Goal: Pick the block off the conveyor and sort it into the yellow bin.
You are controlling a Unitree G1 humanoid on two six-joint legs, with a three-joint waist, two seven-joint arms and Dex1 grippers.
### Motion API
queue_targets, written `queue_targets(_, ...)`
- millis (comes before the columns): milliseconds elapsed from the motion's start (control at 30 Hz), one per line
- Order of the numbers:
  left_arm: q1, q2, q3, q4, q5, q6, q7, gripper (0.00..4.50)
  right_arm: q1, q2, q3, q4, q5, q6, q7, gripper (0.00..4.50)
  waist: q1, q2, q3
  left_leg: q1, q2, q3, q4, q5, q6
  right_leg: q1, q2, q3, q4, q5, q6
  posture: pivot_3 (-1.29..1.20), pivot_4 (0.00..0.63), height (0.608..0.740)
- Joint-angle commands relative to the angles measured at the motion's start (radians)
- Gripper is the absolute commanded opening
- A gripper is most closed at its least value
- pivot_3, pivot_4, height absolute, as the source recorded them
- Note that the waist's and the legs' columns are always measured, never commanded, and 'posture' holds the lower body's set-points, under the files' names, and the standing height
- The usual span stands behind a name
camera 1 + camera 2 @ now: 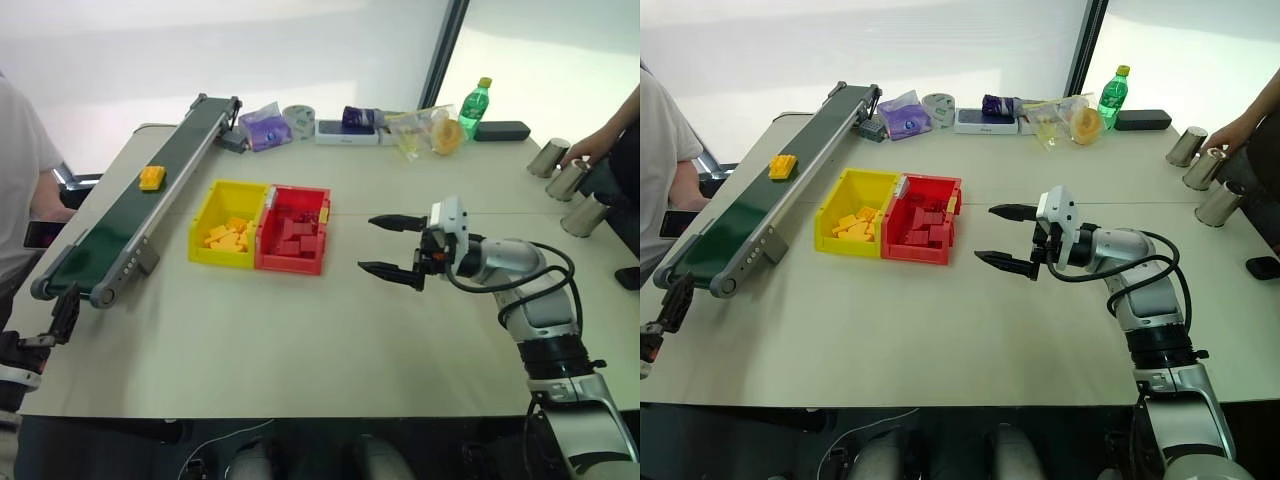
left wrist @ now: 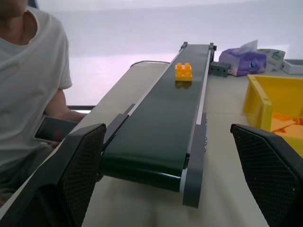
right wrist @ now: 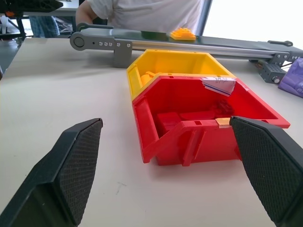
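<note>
My left gripper is to close on the sides of the block at the conveyor's low near end (image 1: 85,266) (image 2: 152,147), because the belt carries the block down there.
A small yellow-orange block (image 1: 152,178) rides on the dark green belt of the conveyor (image 1: 118,225), about halfway along its length. The yellow bin (image 1: 220,257) stands just right of the conveyor, joined to a red bin (image 1: 292,266), and holds several yellow bricks. My left gripper (image 2: 168,130) hangs open off the conveyor's near end, pointing along the belt toward the block (image 2: 183,72), well short of it. My right gripper (image 1: 367,244) hovers open to the right of the red bin, pointing at it, empty.
A person in a white shirt (image 1: 18,170) sits close by the conveyor's left side, holding a phone. Pouches, a tape roll, a green bottle (image 1: 475,105) and a black case line the table's far edge. Metal cups (image 1: 566,180) and another person's hand are at far right.
</note>
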Motion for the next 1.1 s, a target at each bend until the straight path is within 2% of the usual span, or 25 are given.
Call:
queue_targets(33,-0.001,0.021,0.017,0.001,-0.007,-0.026,-0.004,4.46,-0.015,-0.004,-0.022,-0.038,0.018,-0.005,0.000,4.50,0.000,0.000,0.000,0.000,0.000,0.000,0.000,0.000,0.000,0.000,0.000,0.000,0.000,0.000,0.000,0.00,0.150,0.740)
queue_targets(433,-0.027,0.078,0.011,0.026,-0.038,0.022,-0.010,4.46,-0.008,0.002,-0.021,-0.029,0.017,-0.018,0.004,4.50,0.000,0.000,0.000,0.000,0.000,0.000,0.000,0.000,0.000,0.000,0.000,0.000,0.000,0.000,0.000,0.00,0.150,0.740)
queue_targets(633,-0.112,0.210,-0.015,0.115,-0.065,0.208,0.022,4.46,-0.014,0.006,-0.015,-0.037,0.015,-0.010,-0.002,4.50,0.000,0.000,0.000,0.000,0.000,0.000,0.000,0.000,0.000,0.000,0.000,0.000,0.000,0.000,0.000,0.00,0.150,0.740)
queue_targets(833,-0.207,0.314,-0.048,0.180,-0.084,0.320,-0.018,4.46,-0.009,0.005,-0.018,-0.046,0.018,-0.005,-0.008,4.50,-0.001,0.000,0.000,0.000,0.000,0.001,-0.001,0.002,-0.003,-0.001,0.000,0.000,0.000,0.000,0.000,0.00,0.150,0.740)
queue_targets(1100,-0.311,0.399,-0.089,0.335,-0.007,0.331,-0.045,4.46,0.013,-0.002,-0.025,-0.073,0.021,0.009,-0.024,4.50,-0.002,0.000,0.000,0.000,0.000,0.001,-0.002,0.002,-0.003,-0.002,0.000,0.000,0.000,0.000,0.000,0.00,0.150,0.740)
